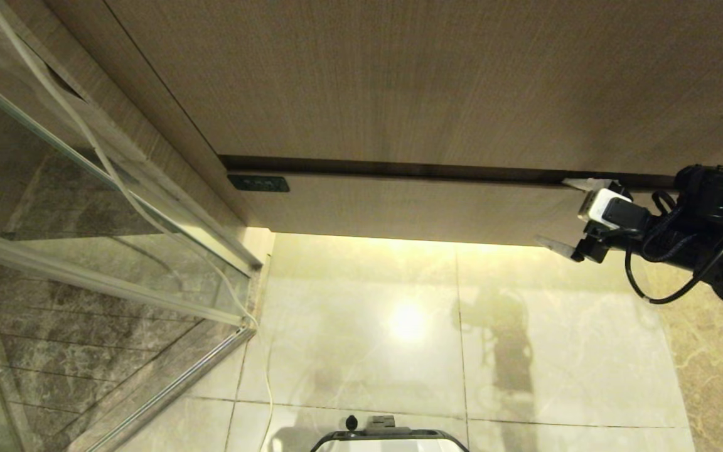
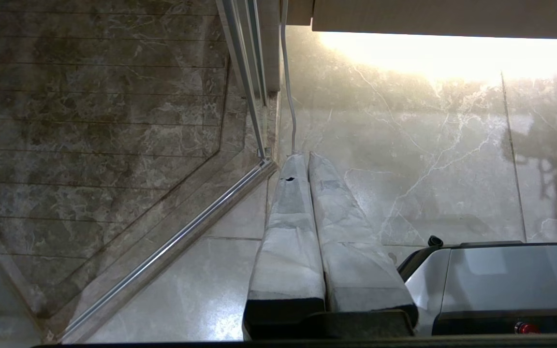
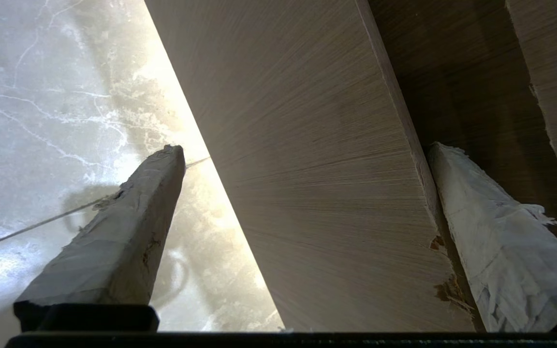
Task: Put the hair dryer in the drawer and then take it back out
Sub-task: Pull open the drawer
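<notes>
My right gripper will next bring its fingers closed together at the drawer's chipped top edge [image 1: 577, 187] [image 3: 440, 243], so that it can push the drawer front further out.
The drawer [image 1: 412, 207] shows as a long light wood front under a dark gap. My right gripper [image 1: 563, 215] is open at the front's right end and straddles it. One taped finger [image 1: 584, 184] sits in the dark gap behind the top edge, and the other finger [image 1: 553, 245] hangs below the lower edge over the floor. The right wrist view shows the same: the drawer front [image 3: 307, 193] fills the space inside the right gripper [image 3: 306, 149]. The hair dryer is out of view. My left gripper [image 2: 306, 155] is shut and parked, pointing at the floor.
A taller wood panel [image 1: 399, 75] stands above the gap. A glass shower screen [image 1: 104, 251] with a metal rail is at the left, with a white cord [image 1: 117, 182] running down it. A dark plate [image 1: 258, 183] sits at the drawer's left end. My base [image 1: 390, 439] is below.
</notes>
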### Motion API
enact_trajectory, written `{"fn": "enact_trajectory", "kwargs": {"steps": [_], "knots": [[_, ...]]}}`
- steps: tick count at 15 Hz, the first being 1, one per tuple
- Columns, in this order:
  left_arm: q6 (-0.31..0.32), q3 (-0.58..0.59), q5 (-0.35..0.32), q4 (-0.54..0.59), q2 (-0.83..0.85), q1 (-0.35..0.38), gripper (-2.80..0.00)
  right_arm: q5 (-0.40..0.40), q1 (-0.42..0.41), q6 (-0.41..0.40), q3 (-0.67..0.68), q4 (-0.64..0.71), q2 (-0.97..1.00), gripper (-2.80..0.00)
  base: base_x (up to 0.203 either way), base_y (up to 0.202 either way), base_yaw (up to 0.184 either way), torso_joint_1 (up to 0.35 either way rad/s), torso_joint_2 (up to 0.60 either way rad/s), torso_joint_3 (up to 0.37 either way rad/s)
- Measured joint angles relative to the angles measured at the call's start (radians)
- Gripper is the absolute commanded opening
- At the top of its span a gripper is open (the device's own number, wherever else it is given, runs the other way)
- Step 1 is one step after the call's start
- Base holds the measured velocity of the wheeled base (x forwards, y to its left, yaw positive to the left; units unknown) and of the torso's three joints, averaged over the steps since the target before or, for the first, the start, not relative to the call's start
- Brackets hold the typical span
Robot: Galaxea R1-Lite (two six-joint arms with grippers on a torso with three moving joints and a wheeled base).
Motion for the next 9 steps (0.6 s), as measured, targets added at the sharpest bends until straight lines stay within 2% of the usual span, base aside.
{"fn": "enact_trajectory", "kwargs": {"steps": [9], "knots": [[0.000, 0.000, 0.000, 0.000, 0.000, 0.000, -2.80, 0.002, 0.001, -0.002, 0.025, 0.034, -0.019, 0.00, 0.000, 0.000, 0.000, 0.000, 0.00, 0.000]]}}
